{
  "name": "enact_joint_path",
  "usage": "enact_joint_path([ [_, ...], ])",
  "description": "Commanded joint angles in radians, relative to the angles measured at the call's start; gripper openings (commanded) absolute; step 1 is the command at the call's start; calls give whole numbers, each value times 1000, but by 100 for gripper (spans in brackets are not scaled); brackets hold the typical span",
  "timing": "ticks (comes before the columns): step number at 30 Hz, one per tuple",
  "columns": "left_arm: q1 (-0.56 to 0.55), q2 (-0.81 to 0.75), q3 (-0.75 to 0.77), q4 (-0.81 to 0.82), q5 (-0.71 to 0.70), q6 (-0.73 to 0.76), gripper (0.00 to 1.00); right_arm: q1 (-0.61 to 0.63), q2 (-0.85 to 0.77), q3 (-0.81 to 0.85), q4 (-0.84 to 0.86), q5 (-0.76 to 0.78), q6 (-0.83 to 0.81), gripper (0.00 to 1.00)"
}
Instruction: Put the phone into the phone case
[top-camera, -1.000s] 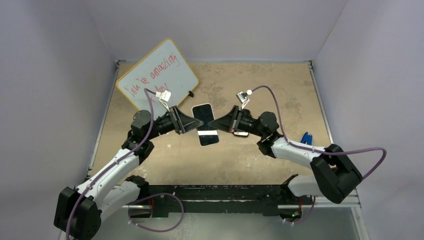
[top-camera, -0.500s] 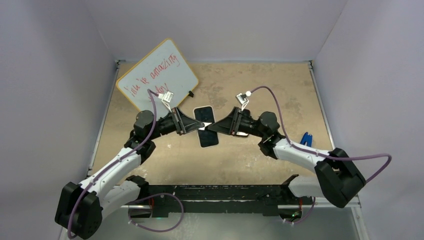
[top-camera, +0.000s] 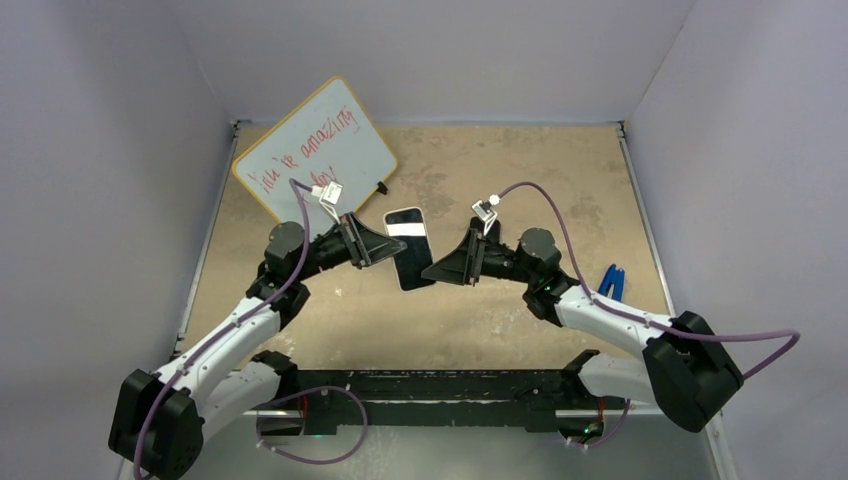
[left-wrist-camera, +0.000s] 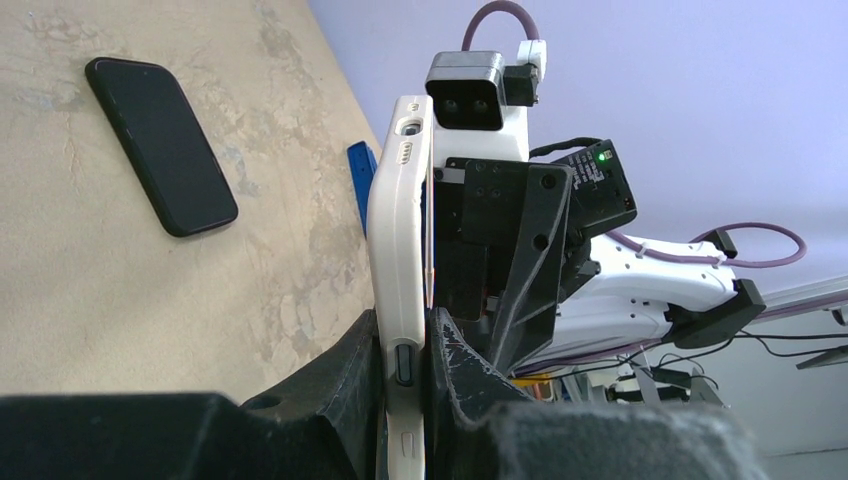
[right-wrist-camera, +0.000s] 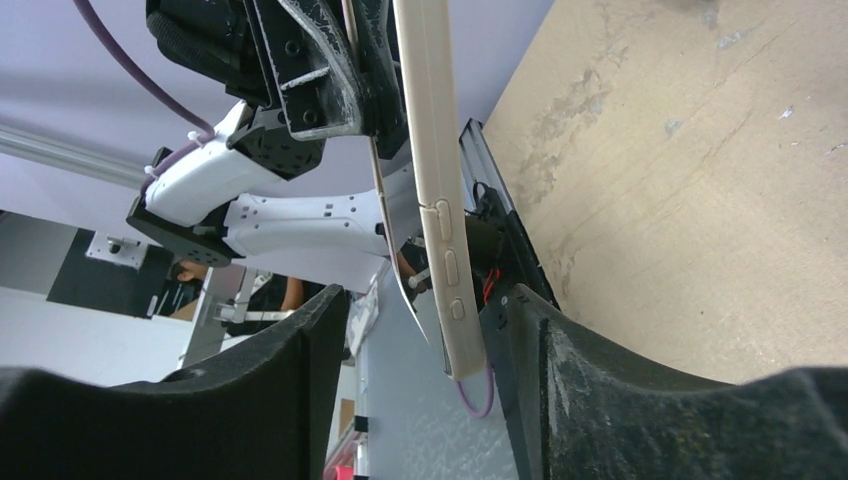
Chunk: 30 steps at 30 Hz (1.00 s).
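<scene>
My left gripper has a spot to use on the bare tan table (top-camera: 423, 282) (left-wrist-camera: 77, 343) beside the black phone. It will put the phone case down there.
The phone case (left-wrist-camera: 400, 230), a whitish shell with side buttons, stands edge-on, and my left gripper (left-wrist-camera: 405, 335) is shut on its side edge. From above, the phone case (top-camera: 408, 250) shows a dark glossy face, so I cannot tell whether a phone sits in it. A black phone (left-wrist-camera: 160, 145) lies flat on the table beyond it. My right gripper (right-wrist-camera: 430, 300) is open, and the lower end of the phone case (right-wrist-camera: 440, 210) hangs between its fingers, close to the right one. From above, the right gripper (top-camera: 432, 272) sits just right of the case.
A yellow-framed whiteboard (top-camera: 315, 160) with red writing lies at the back left. A small blue object (top-camera: 612, 278) lies on the tan table (top-camera: 560, 180) at the right, behind the right arm. The black base rail (top-camera: 430, 385) runs along the near edge.
My right gripper has opened, let go of the case and drawn back toward the near right. The left gripper has tightened on the case, which now sits a little higher and more tilted.
</scene>
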Motion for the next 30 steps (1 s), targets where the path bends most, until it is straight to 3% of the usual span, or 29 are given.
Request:
enact_joint_path([
  [1,2,-42,20,108,-33,17,0,6,4,13,27,-32,-5,60],
  [7,1,-52,4,92,-69,33,0,7,27,15,48,-36,24,50],
  [10,1,-56,10,60,-86,68,0,6,31,18,48,-29,38,30],
  [14,1,-58,124,-245,-181,277,0,6,19,18,22,12,51,0],
  [18,1,-53,185,-436,-251,405,0,6,10,45,-94,58,9,0],
  [23,1,-51,170,-407,-183,384,0,6,18,49,-120,73,-6,0],
  [26,1,-49,152,-368,-134,341,0,7,1,43,-151,90,-32,23],
  [30,1,-28,134,-327,-62,297,0,6,-102,64,-388,210,-161,56],
])
